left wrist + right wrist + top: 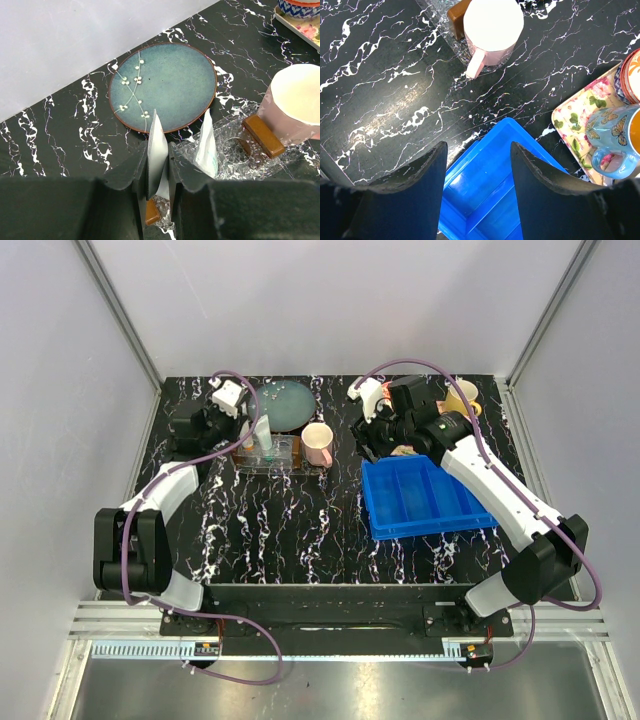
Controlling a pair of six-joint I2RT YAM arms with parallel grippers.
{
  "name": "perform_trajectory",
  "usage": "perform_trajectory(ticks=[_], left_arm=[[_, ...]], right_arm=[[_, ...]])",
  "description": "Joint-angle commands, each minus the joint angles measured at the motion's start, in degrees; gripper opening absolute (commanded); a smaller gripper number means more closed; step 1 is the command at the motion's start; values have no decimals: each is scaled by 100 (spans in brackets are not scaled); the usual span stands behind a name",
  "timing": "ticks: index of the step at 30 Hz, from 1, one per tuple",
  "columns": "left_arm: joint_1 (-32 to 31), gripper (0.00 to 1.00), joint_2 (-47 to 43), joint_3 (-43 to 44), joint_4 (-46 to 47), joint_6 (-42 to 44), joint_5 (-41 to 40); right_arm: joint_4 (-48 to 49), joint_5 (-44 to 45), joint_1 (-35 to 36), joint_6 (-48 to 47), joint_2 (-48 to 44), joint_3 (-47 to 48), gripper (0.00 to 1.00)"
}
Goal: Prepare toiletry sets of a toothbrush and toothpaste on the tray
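Observation:
The robot's left gripper needs to place the white toothpaste tube, now held over the clear tray, upright in the clear rack (pixel 252 451) (pixel 176 192) next to the second white tube.
My left gripper (pixel 158 156) is shut on a white toothpaste tube (pixel 157 131) and holds it upright over the left end of the clear tray (pixel 287 159); its cap is hidden. A second white tube with teal markings (pixel 206 145) stands upright in the tray's rack, whose brown end (pixel 263 136) shows beside it. In the top view the left gripper (pixel 249 436) is at the tray (pixel 292 464). My right gripper (pixel 477 150) is open and empty above the far left corner of the blue bin (pixel 487 187). No toothbrush is in view.
A pink mug (pixel 299 105) stands on the tray's right end. A teal plate (pixel 165 85) lies just behind the tray. A patterned tray (pixel 575 117) with mugs sits at the back right, beside the blue bin (pixel 425 498).

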Motion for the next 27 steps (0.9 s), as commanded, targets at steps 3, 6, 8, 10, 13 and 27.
perform_trajectory(ticks=[3, 6, 8, 10, 13, 27], left_arm=[[44, 0, 7, -5, 503, -12, 205], [44, 0, 24, -14, 547, -21, 214], [44, 0, 42, -14, 556, -12, 231], [44, 0, 59, -14, 590, -21, 231], [35, 0, 95, -14, 617, -12, 240], [44, 0, 226, 3, 723, -21, 275]], right_arm=[[161, 62, -31, -22, -199, -19, 59], [170, 62, -31, -22, -208, -28, 58], [170, 53, -31, -22, -217, -37, 59], [170, 62, -31, -13, -217, -37, 59], [170, 62, -31, -22, -217, -46, 58], [169, 88, -22, -22, -234, -63, 59]])
